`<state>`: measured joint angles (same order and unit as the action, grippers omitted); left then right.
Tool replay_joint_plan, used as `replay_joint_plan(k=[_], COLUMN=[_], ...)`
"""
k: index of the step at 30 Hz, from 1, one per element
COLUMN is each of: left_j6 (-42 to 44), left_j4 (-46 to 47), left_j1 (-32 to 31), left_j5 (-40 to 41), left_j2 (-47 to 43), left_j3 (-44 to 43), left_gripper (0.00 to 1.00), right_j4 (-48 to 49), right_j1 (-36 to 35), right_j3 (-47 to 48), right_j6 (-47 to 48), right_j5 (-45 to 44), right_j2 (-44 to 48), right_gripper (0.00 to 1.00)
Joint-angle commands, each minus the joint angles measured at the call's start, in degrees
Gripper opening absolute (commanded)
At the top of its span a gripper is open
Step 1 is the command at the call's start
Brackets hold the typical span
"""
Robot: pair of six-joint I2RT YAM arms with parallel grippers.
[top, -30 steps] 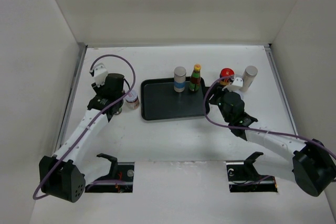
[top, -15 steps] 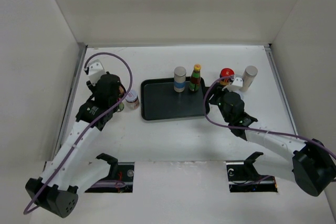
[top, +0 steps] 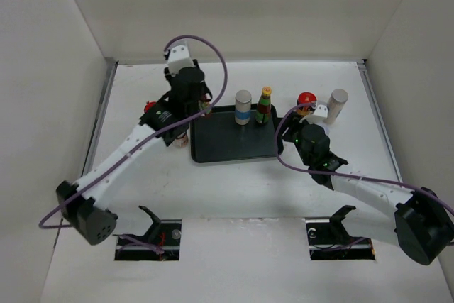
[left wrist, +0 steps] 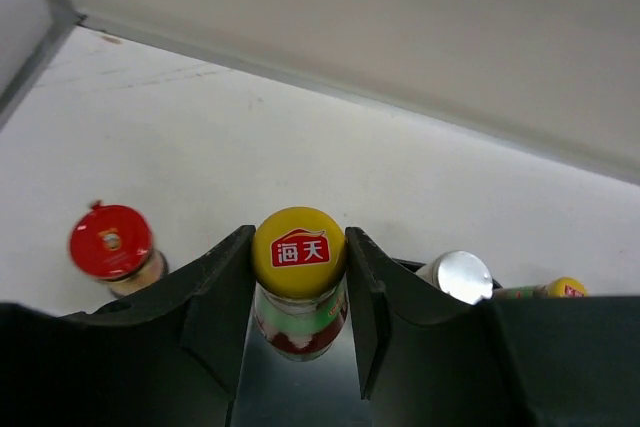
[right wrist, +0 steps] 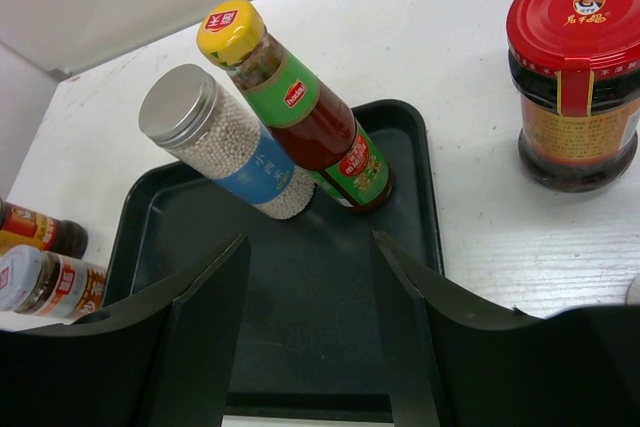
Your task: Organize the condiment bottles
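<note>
The slim yellow-capped sauce bottle will go upright from my left gripper to a place beside the silver-capped jar, opposite the other yellow-capped bottle point(top: 227, 118).
My left gripper point(top: 196, 106) is shut on a slim yellow-capped sauce bottle point(left wrist: 298, 252), held upright over the far-left corner of the black tray point(top: 227, 143); I cannot tell whether it touches the tray. A silver-capped jar with a blue label point(top: 243, 107) and a second yellow-capped bottle point(top: 264, 105) stand on the tray's far edge. A small red-lidded jar point(top: 150, 106) stands left of the tray. A larger red-lidded jar point(top: 306, 99) and a grey-capped shaker point(top: 338, 104) stand to its right. My right gripper point(right wrist: 310, 247) is open and empty over the tray's right side.
One more small jar, white-capped point(right wrist: 45, 282), sits just left of the tray, partly hidden under my left arm in the top view. White walls enclose the table on three sides.
My left arm has swung from the left of the tray up and right to its far-left corner, carrying the yellow-capped bottle. The small red-lidded jar is now uncovered. The right arm has not moved.
</note>
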<state>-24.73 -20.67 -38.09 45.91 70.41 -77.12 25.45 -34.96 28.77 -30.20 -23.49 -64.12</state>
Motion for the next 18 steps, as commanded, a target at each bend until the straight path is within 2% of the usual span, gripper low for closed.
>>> replay_joint_plan(k=[1, 8, 18], left_j6=[0.8, 1.4, 0.6], left_j4=[11.8, 18.4, 21.5], left_j1=[-0.5, -0.8, -0.6], left_j5=[-2.2, -4.5, -7.0], left_j2=[5.5, 16.2, 24.6], left_j3=[-3.9, -6.0, -6.4], left_gripper=[0.16, 0.17, 0.17], right_j4=[2.9, 2.9, 2.9], right_j1=[-0.1, 0.1, 0.1], right_j3=[1.8, 1.5, 1.9], right_j6=[0.6, 0.5, 0.6], right_j5=[0.5, 0.5, 0.5], right_j2=[1.5, 2.4, 1.1], right_gripper=[0.58, 0.58, 0.58])
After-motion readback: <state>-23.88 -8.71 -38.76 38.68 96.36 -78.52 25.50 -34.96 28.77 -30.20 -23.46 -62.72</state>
